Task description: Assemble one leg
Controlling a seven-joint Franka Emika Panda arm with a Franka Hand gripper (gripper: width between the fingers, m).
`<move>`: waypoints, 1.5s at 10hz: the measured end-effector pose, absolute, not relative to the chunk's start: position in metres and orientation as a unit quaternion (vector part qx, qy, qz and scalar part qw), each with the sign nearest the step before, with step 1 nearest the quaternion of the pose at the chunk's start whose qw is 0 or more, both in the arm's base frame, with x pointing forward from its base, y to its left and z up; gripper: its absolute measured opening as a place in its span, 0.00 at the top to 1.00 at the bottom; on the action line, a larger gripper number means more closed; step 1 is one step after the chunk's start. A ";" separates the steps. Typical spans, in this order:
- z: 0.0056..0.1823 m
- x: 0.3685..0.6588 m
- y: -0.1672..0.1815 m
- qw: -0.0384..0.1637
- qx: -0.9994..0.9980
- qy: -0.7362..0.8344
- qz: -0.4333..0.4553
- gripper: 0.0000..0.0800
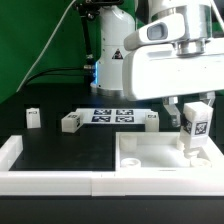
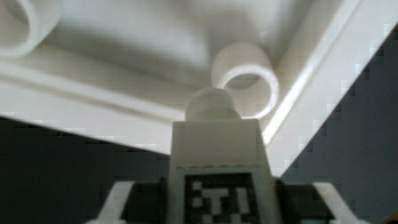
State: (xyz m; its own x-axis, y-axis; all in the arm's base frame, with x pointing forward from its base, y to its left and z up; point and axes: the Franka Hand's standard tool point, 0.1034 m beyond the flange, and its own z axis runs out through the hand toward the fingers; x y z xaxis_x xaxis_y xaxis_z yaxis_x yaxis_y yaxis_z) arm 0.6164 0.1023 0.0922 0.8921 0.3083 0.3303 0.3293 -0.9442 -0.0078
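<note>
My gripper is going to let go of the white leg in the round socket [image 1: 200, 160] [image 2: 247, 84] beside the white tabletop's raised rim.
My gripper [image 1: 193, 122] is shut on a white leg [image 1: 195, 124] with a black-and-white tag, holding it upright over the far right part of the white tabletop [image 1: 150, 160]. In the wrist view the leg [image 2: 222, 160] sits between my fingers, its rounded tip pointing at a round socket [image 2: 249, 80] near the tabletop's raised rim. The tip is just above or at the socket; I cannot tell whether it touches.
Three more white legs lie on the black table: one at the exterior view's left [image 1: 33, 117], one left of the marker board [image 1: 71, 122], one at its right [image 1: 151, 120]. The marker board [image 1: 111, 116] lies behind. A white rail [image 1: 50, 180] runs along the front.
</note>
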 end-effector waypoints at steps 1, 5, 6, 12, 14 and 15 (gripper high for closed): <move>0.088 0.612 0.103 0.032 -0.972 -0.164 -0.165 0.64; 0.085 0.609 0.109 0.031 -0.969 -0.169 -0.175 0.64; 0.084 0.608 0.112 0.031 -0.969 -0.171 -0.174 0.64; 0.071 0.608 0.115 0.032 -0.968 -0.173 -0.178 0.64; 0.071 0.608 0.114 0.031 -0.968 -0.173 -0.181 0.64; 0.071 0.608 0.114 0.031 -0.968 -0.173 -0.181 0.64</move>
State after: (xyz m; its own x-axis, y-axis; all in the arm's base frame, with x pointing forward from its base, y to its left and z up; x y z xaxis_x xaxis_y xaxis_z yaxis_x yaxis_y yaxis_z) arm 0.6083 0.1138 0.0712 0.8744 0.3244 0.3607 0.3469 -0.9379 0.0026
